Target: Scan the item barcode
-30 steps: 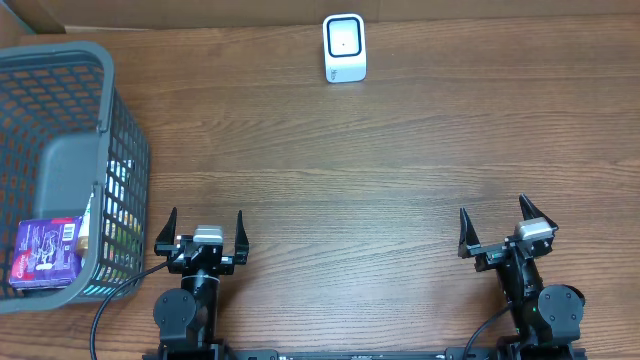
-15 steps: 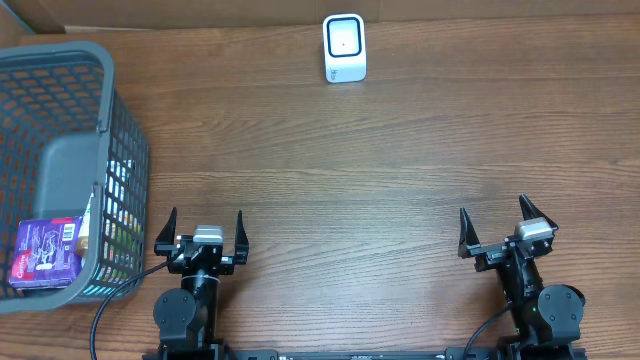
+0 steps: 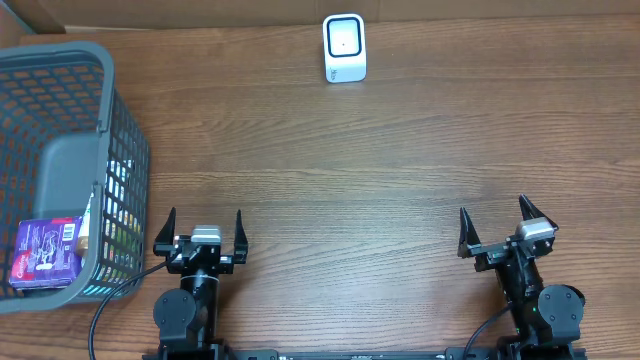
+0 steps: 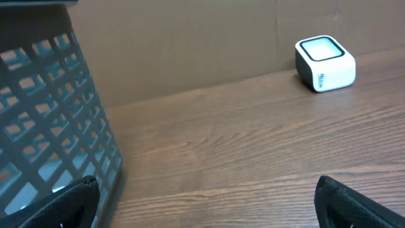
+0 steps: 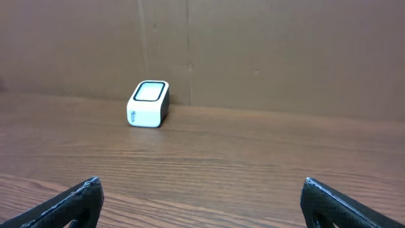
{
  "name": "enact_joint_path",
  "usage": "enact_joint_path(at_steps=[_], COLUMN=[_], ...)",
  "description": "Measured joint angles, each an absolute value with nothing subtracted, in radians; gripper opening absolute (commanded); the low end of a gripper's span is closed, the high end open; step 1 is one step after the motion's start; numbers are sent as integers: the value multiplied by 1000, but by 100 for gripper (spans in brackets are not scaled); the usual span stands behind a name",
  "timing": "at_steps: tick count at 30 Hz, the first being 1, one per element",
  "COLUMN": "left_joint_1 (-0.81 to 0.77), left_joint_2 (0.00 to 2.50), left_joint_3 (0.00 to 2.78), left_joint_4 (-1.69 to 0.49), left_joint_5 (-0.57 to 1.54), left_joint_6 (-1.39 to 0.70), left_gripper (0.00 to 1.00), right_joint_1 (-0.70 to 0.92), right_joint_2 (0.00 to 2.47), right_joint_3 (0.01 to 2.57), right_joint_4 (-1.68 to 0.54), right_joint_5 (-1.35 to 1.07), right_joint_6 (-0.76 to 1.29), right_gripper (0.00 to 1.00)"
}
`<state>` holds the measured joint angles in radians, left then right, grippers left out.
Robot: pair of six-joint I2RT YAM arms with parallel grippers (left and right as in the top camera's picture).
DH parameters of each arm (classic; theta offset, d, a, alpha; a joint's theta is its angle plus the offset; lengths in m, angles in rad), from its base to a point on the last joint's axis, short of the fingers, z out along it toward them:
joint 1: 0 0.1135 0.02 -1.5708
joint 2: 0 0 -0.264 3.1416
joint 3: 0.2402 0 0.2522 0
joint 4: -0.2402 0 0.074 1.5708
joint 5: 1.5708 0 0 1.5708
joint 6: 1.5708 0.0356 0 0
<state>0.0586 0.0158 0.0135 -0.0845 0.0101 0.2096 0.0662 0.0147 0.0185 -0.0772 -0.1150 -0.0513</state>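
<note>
The white tube's body (image 3: 118,178), against the grey mesh basket's side beyond the purple item, should be gripped next by my left gripper after it reaches into the basket.
A white barcode scanner (image 3: 344,47) with a dark-rimmed window stands at the far middle of the wooden table; it also shows as the scanner (image 4: 325,63) at upper right in the left wrist view and the scanner (image 5: 149,103) at left of centre in the right wrist view. A purple packaged item (image 3: 46,252) lies in the grey mesh basket (image 3: 125,150) at the left. My left gripper (image 3: 203,228) stands open beside the basket's near corner, holding nothing. My right gripper (image 3: 494,222) stands open at the near right, also holding nothing.
The basket wall (image 4: 57,120) fills the left of the left wrist view, close to my left finger. More packages show through the mesh. A cardboard wall (image 5: 253,50) runs along the table's far edge behind the scanner.
</note>
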Motion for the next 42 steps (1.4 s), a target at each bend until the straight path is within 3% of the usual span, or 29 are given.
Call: enact_joint_path(at_steps=[11,25,42], left_joint_1=[59,59,59], left_joint_2=[56,441,933], left_joint_3=[137,499,1236], left_joint_4=[-168,-224,-793], left_joint_5=[3,54,122], left_joint_6=[122,79,76], left_gripper=[100,100,100], right_joint_1=[66,66,66], right_joint_2=[15,30,561], right_joint_3=[92,332,849], right_joint_4=[-202,-316,-600], right_joint_5=[-127,-153,-233], right_joint_6=[15,25,25], right_gripper=[100,100,100])
